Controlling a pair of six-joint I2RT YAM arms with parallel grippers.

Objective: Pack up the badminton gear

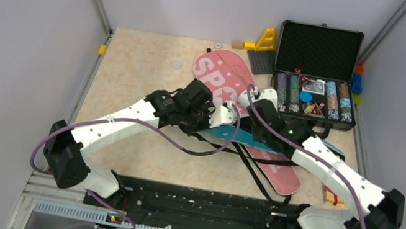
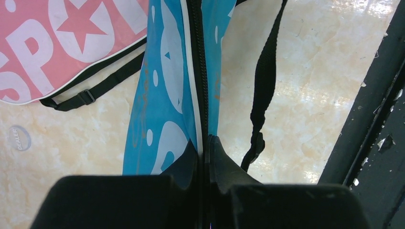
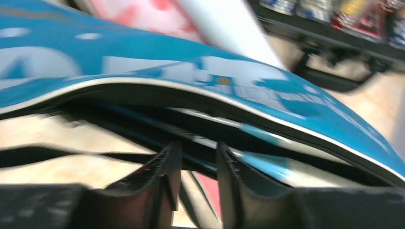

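Next, my left gripper lays the blue cover down flat across the pink cover and the bare table point(image 1: 214, 131) point(image 2: 160, 45) next to it.
The pink "SPORT" cover point(image 1: 220, 73) lies diagonally across the table and also shows in the left wrist view point(image 2: 57, 43). The blue cover point(image 1: 228, 133) lies over it between the two grippers. My left gripper point(image 2: 204, 140) is shut on the blue cover point(image 2: 167, 95) at its zipper edge; in the top view the gripper point(image 1: 217, 115) is at the table's middle. My right gripper point(image 3: 198, 150) is open at the blue cover's point(image 3: 215, 67) gaping mouth, where a light-blue racket frame point(image 3: 267, 162) shows inside. A white tube point(image 3: 224, 24) lies beyond. The view is blurred.
The open black poker chip case point(image 1: 318, 72) stands at the back right, the yellow toy point(image 1: 264, 40) beside it. Black straps point(image 2: 265, 81) trail over the table. A dealer chip point(image 2: 19, 138) lies near the pink cover. A small box point(image 1: 334, 199) sits by the right arm.
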